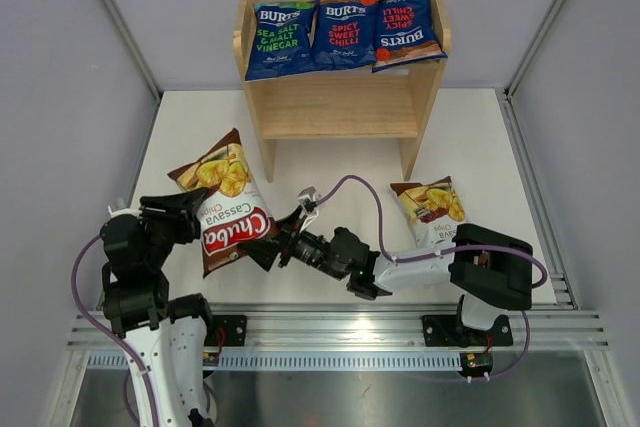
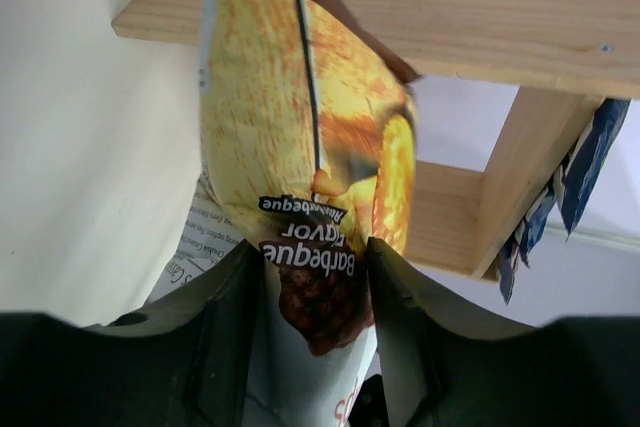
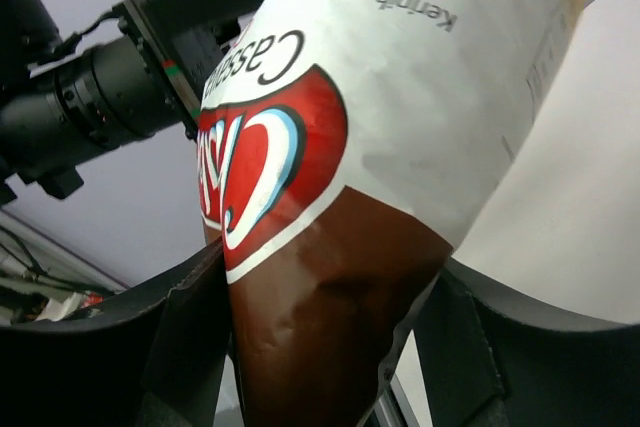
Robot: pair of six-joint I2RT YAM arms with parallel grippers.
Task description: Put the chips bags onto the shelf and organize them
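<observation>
My left gripper should grab the Chuba bag by its side nearer the top [image 1: 184,178], as the bag slants away from the shelf, then leave my right gripper to shelve it.
A brown-and-white Chuba bag [image 1: 228,215] hangs above the table at the front left. My left gripper [image 1: 193,214] is shut on its left edge, with the bag [image 2: 300,137] filling the gap between its fingers [image 2: 225,317]. My right gripper [image 1: 274,243] is shut on the bag's brown lower corner [image 3: 330,317]. A second Chuba bag [image 1: 430,209] lies flat on the table by the wooden shelf's right leg. Three dark blue Burts bags sit side by side on the top tier of the shelf [image 1: 340,107]: sea salt [image 1: 280,40], chilli [image 1: 346,29] and another chilli [image 1: 406,32].
The shelf's lower tier is bare wood. In the left wrist view the shelf's side panel [image 2: 520,7] is close above the held bag, with blue bag edges [image 2: 590,147] behind it. Grey enclosure walls stand on both sides. A metal rail [image 1: 330,327] runs along the near table edge.
</observation>
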